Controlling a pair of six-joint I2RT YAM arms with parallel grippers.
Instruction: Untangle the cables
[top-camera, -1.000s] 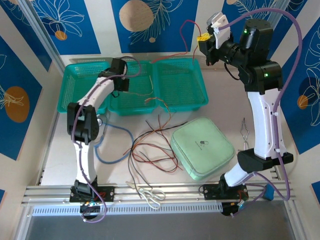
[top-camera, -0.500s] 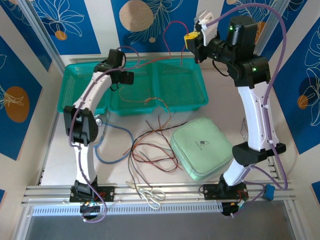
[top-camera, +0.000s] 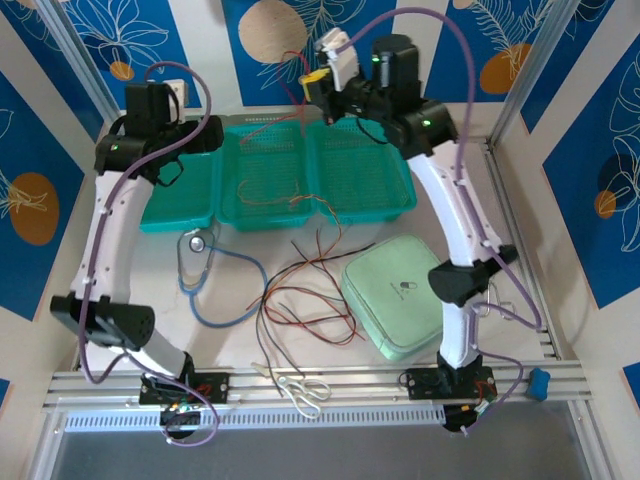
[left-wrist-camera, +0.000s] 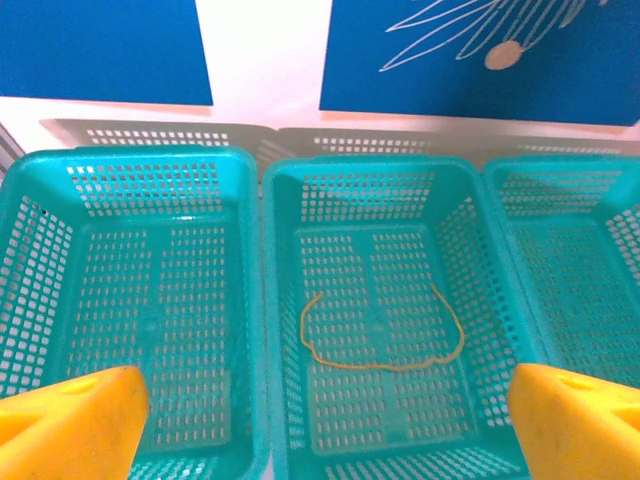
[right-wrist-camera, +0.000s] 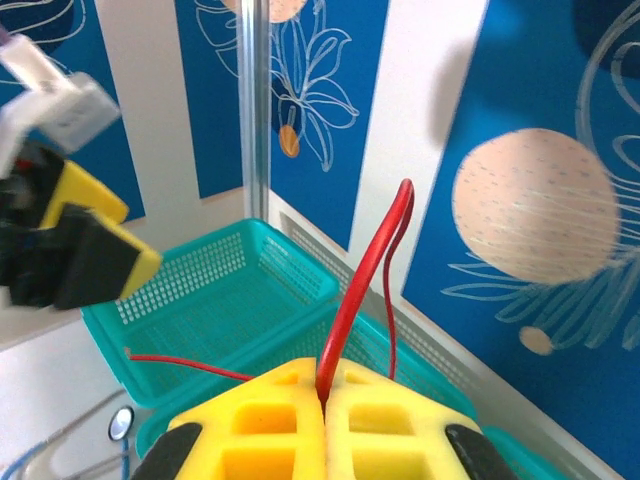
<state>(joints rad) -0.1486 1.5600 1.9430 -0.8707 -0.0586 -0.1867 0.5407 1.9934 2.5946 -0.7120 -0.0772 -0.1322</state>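
Next, my right gripper lets go of the red cable inside the empty teal basket (top-camera: 181, 180) (right-wrist-camera: 220, 305) behind the stethoscope.
My right gripper (top-camera: 313, 84) hangs high over the back rim of the middle basket (top-camera: 268, 170), shut on a red cable (right-wrist-camera: 362, 290). This cable loops up from between the yellow fingers (right-wrist-camera: 400, 420) and trails down toward the baskets. A tan-yellow cable (left-wrist-camera: 380, 345) lies alone in the middle basket (left-wrist-camera: 480, 270). Other red and black cables sit tangled (top-camera: 300, 300) on the table in front of the baskets. My left gripper (left-wrist-camera: 327, 428) hovers above the baskets, open wide, with nothing between its fingers (left-wrist-camera: 70, 420).
Three teal baskets stand in a row at the back; the left one (top-camera: 180, 205) and the right one (top-camera: 365, 170) hold no cable. A blue-tubed stethoscope (top-camera: 196, 245) lies at front left, a mint pouch (top-camera: 405, 295) at front right, and scissors (top-camera: 300, 390) near the front rail.
My right arm has swung left with the red cable, from beyond the right basket to behind the middle one. My left arm has risen and pulled back to the left.
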